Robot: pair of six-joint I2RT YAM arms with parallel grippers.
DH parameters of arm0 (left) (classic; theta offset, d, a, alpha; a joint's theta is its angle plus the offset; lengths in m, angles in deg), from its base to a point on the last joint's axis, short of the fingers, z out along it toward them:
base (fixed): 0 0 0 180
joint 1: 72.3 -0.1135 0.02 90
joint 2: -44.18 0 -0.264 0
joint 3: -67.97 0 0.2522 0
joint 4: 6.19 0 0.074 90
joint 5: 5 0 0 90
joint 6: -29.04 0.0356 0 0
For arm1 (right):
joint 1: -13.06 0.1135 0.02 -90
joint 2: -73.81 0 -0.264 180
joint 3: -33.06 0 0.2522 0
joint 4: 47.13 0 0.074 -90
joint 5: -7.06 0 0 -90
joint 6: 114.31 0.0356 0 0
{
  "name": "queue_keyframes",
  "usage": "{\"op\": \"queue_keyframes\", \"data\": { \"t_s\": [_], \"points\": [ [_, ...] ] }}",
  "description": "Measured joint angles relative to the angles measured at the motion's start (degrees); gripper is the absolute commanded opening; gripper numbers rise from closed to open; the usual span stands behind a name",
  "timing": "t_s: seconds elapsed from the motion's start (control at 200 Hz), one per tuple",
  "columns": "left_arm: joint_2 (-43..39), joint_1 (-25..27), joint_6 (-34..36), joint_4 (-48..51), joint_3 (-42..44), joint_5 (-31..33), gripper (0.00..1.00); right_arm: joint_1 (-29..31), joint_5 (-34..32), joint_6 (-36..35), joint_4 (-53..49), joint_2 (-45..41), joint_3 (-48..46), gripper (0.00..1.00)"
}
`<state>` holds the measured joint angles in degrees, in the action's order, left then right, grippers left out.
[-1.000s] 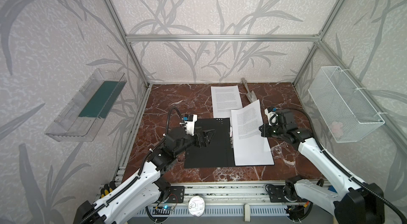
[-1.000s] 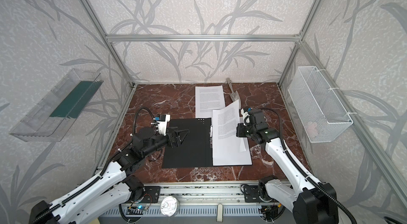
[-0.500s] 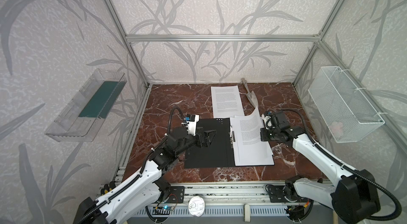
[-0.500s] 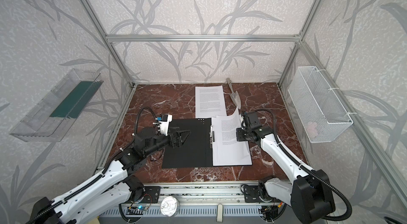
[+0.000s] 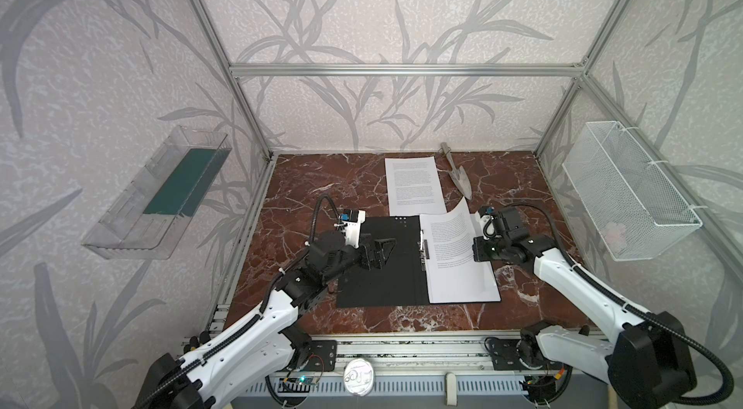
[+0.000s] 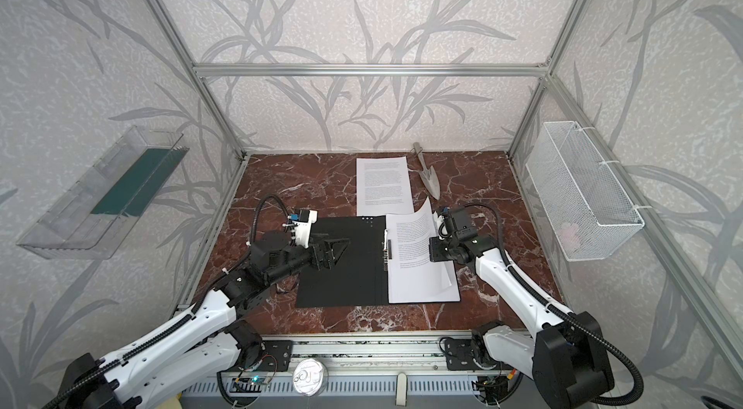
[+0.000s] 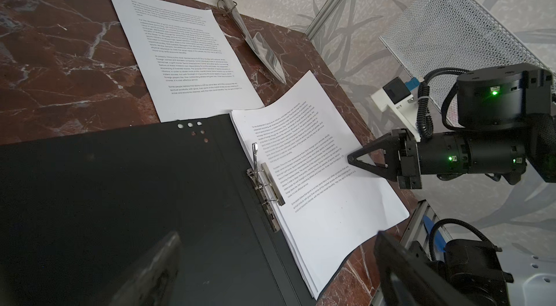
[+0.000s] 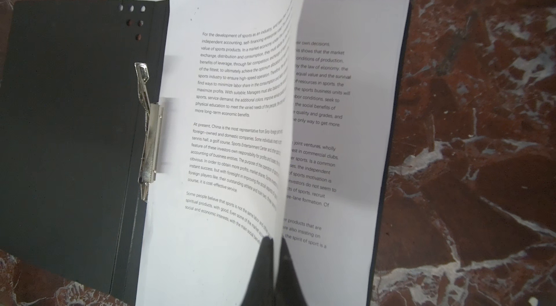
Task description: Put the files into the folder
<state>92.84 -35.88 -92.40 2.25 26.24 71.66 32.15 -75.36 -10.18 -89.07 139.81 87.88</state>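
Observation:
The robot's right gripper will release the top sheet on the stack of printed files point(image 5: 459, 256) point(image 8: 272, 172) next to the metal clip of the folder.
The black folder point(image 5: 374, 278) point(image 6: 341, 286) lies open on the marble table, its metal clip point(image 8: 150, 139) point(image 7: 267, 181) along the spine. A stack of printed files point(image 5: 462, 282) point(image 8: 346, 169) rests on its right half. My right gripper point(image 8: 274, 239) point(image 7: 350, 158) is shut on the outer edge of one sheet point(image 8: 240, 109) point(image 5: 450, 234) that arches over the stack, far corner curled up. Another file point(image 5: 414, 186) point(image 7: 180, 48) lies flat behind the folder. My left gripper point(image 5: 386, 250) point(image 7: 276, 233) hangs open above the folder's bare left flap, holding nothing.
A metal trowel point(image 5: 458, 176) lies beside the far sheet near the back wall. A clear wall tray with a dark green pad point(image 5: 181, 182) hangs on the left, a white wire basket point(image 5: 627, 190) on the right. Aluminium posts frame the table.
My right gripper has brought the held sheet down from a raised, steep angle to lie low over the stack. The left arm has barely moved.

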Motion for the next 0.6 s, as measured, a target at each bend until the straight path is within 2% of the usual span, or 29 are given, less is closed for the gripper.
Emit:
{"op": "queue_keyframes", "data": {
  "t_s": [0.6],
  "points": [
    [0.94, 0.00, -0.02, -0.74, 0.00, -0.04, 0.99, 1.31, 0.48, 2.14, 1.03, -0.15, -0.44, 0.00]
  ]
}}
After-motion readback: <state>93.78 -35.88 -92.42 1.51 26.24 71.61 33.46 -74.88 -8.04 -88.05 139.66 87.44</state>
